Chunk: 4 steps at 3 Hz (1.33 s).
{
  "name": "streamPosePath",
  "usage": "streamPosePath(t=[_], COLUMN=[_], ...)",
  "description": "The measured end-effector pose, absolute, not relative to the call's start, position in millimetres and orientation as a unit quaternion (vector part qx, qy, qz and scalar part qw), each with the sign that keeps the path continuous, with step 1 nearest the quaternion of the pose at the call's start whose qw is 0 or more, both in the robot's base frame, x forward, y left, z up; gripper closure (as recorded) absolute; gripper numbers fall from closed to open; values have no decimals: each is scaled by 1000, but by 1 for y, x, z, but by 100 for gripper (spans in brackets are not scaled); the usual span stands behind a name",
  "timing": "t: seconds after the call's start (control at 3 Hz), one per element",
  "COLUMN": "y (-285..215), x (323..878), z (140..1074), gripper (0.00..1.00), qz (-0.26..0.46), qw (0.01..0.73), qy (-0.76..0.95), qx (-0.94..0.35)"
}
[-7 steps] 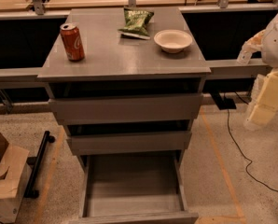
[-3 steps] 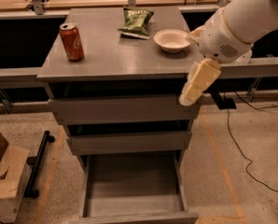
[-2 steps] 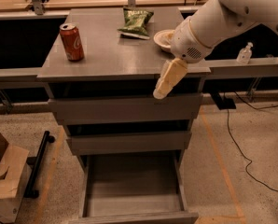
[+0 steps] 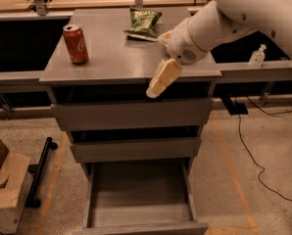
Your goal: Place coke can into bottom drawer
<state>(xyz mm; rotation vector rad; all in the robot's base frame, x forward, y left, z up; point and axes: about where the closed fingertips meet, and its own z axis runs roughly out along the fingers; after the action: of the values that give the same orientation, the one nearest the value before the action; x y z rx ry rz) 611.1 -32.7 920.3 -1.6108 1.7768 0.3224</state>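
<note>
I move my gripper to the red coke can next and close it around the lower half of its body (image 4: 78, 52), just above the grey cabinet top.
The red coke can (image 4: 76, 44) stands upright near the left end of the grey cabinet top (image 4: 111, 58). The bottom drawer (image 4: 141, 226) is pulled out below the two shut upper drawers, and its inside shows nothing in it. My gripper (image 4: 154, 88), cream-coloured, hangs at the cabinet's front edge, right of centre. It points down and to the left, well to the right of the can, and holds nothing that I can see. The white arm (image 4: 234, 13) reaches in from the upper right.
A green chip bag (image 4: 142, 22) lies at the back of the cabinet top, just left of my arm. A small clear bottle (image 4: 256, 57) stands on the ledge at right. A cardboard box (image 4: 4, 190) sits on the floor at left. A black cable (image 4: 249, 146) runs over the floor at right.
My arm has swung in from the right, and the gripper has moved left along the cabinet's front edge toward the can. The arm now hides the white bowl. The can and drawer have not moved.
</note>
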Motion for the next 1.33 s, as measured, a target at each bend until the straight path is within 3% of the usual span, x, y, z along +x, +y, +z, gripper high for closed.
streamPosePath(t=[0.67,1.33], y=[79,89], x=[707,715], z=[920,912], gripper=[0,0], qz=[187,190], qw=[459,462], qy=[640,650], qx=[-587,-573])
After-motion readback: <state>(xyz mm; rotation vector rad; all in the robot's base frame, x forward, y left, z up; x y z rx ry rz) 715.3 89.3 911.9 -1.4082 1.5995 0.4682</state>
